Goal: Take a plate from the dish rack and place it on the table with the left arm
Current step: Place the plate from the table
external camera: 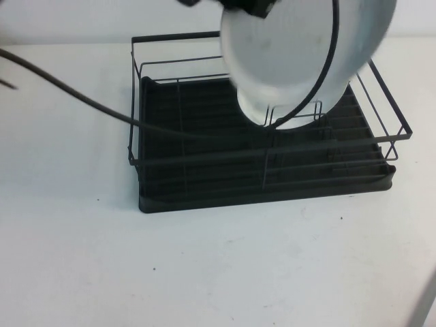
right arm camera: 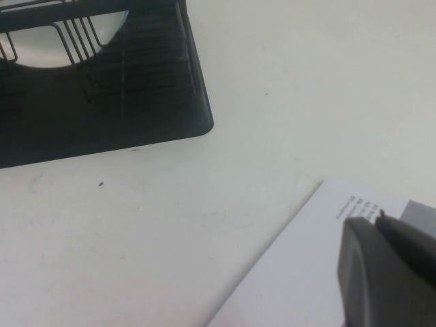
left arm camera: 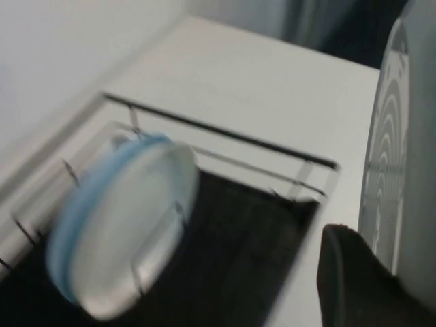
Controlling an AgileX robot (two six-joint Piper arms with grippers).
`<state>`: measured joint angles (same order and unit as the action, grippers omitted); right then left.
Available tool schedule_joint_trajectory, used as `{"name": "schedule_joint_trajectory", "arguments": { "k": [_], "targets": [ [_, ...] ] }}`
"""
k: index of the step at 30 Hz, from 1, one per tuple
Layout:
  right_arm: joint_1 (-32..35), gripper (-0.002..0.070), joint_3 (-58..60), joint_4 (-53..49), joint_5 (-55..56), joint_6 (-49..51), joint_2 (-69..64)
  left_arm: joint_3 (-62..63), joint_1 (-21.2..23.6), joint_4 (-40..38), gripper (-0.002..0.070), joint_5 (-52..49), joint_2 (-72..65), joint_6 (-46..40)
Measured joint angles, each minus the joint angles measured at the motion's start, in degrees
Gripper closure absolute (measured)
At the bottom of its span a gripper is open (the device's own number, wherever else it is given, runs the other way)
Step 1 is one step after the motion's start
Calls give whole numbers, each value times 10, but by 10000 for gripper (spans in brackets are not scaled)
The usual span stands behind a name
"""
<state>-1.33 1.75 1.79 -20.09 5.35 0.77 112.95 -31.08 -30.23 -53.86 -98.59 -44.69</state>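
Next, I let go of the pale grey-blue plate on the white table (external camera: 249,259) just in front of the dish rack with my left gripper.
My left gripper (left arm camera: 381,272) is shut on the pale grey-blue plate (left arm camera: 405,157), with one black finger (left arm camera: 347,286) against its ringed underside. In the high view the plate (external camera: 371,41) hangs tilted above the back right of the black wire dish rack (external camera: 163,61), and the left gripper (external camera: 252,5) is cut off by the top edge. Its black cable (external camera: 68,92) trails across the rack. My right gripper (right arm camera: 381,272) is shut and empty, low over a white sheet near the rack's corner.
Two more plates, a white one and a blue one behind it, stand upright in the rack, also seen in the high view (external camera: 272,75) and the right wrist view (right arm camera: 68,41). The white table (external camera: 204,272) stretches open in front and left of the rack. A printed white sheet (right arm camera: 293,272) lies at the right.
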Motion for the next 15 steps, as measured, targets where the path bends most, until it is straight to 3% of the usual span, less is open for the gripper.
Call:
{"name": "schedule_joint_trajectory", "arguments": {
  "k": [3, 5, 12, 15],
  "targets": [
    [0, 696, 0, 0, 0, 0, 0, -3, 21, -29, 575, -131, 8, 60],
    [0, 696, 0, 0, 0, 0, 0, -32, 32, -50, 575, -160, 3, 76],
    [0, 696, 0, 0, 0, 0, 0, -268, 41, -93, 577, -160, -9, 18],
    [0, 696, 0, 0, 0, 0, 0, -377, 39, -114, 577, -97, -9, -31]
  ]
}}
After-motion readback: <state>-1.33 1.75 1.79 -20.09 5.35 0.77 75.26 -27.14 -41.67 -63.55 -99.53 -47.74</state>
